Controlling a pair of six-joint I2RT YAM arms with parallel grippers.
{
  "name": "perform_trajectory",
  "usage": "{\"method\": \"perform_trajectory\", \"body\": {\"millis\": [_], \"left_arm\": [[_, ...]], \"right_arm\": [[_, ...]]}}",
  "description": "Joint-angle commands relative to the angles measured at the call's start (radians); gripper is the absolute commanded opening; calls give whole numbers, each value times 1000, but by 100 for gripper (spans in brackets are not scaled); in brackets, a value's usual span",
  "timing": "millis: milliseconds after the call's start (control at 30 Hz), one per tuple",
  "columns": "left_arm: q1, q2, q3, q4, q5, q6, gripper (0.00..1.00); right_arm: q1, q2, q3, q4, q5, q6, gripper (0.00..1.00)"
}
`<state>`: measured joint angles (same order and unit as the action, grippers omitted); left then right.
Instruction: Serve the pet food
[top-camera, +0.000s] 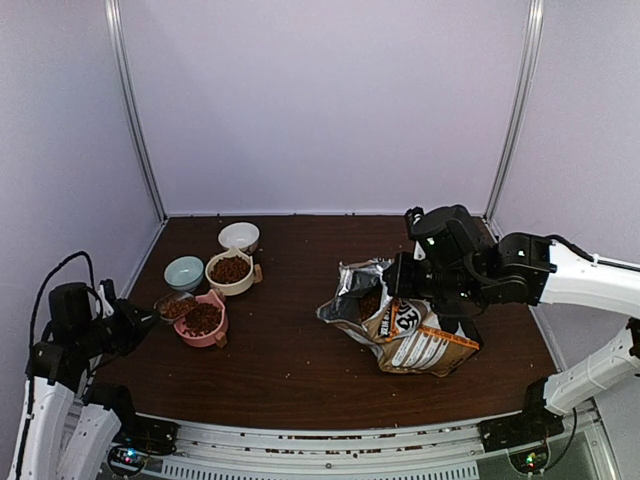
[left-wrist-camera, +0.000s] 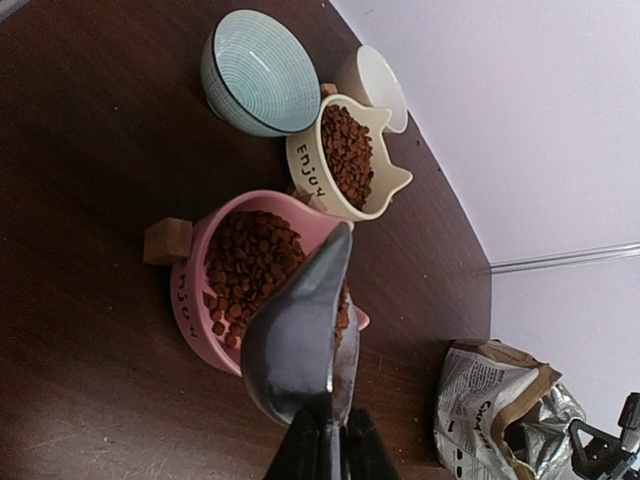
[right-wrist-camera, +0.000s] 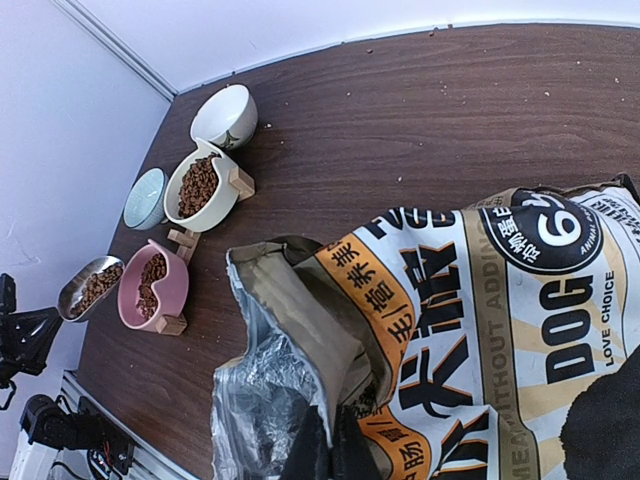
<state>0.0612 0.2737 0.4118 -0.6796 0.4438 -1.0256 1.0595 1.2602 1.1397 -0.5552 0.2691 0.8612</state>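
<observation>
Next, I set the metal scoop down with my left gripper between the cream cat-eared bowl and the foil food bag (top-camera: 287, 295) (left-wrist-camera: 412, 296).
My left gripper (left-wrist-camera: 335, 432) is shut on the handle of a metal scoop (left-wrist-camera: 298, 335), tilted on its side over the pink bowl (left-wrist-camera: 192, 295). Reddish-brown kibble (left-wrist-camera: 250, 262) fills the pink bowl and some lies in the scoop (right-wrist-camera: 92, 287). The cream cat-eared bowl (left-wrist-camera: 310, 180) also holds kibble (left-wrist-camera: 345, 150). My right gripper (right-wrist-camera: 330, 455) is shut on the rim of the open foil food bag (right-wrist-camera: 480, 330), which lies at the right of the table (top-camera: 400, 325). In the top view the left gripper (top-camera: 140, 322) is beside the pink bowl (top-camera: 203, 320).
An empty blue striped bowl (left-wrist-camera: 255, 70) and an empty white bowl (left-wrist-camera: 378, 85) stand behind the filled ones. Loose crumbs dot the dark wooden table (top-camera: 290, 360). White walls and frame posts close in the back and sides.
</observation>
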Motion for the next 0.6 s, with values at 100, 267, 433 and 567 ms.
{"method": "perform_trajectory", "body": {"millis": [100,267,433,567], "left_arm": [[9,55,126,-131,-67,199,0],[9,110,187,-184,-84,280,0],[8,159,249,-212,-101,338,0],[8,200,294,-243,-112,391,0]], "right_arm": [[-18,6,21,-2,41,-13,0],[-18,4,19,-5,41,-13,0],[-17,4,18,-5,45,-12,0],[-19,3,18,-9,45,-13,0]]}}
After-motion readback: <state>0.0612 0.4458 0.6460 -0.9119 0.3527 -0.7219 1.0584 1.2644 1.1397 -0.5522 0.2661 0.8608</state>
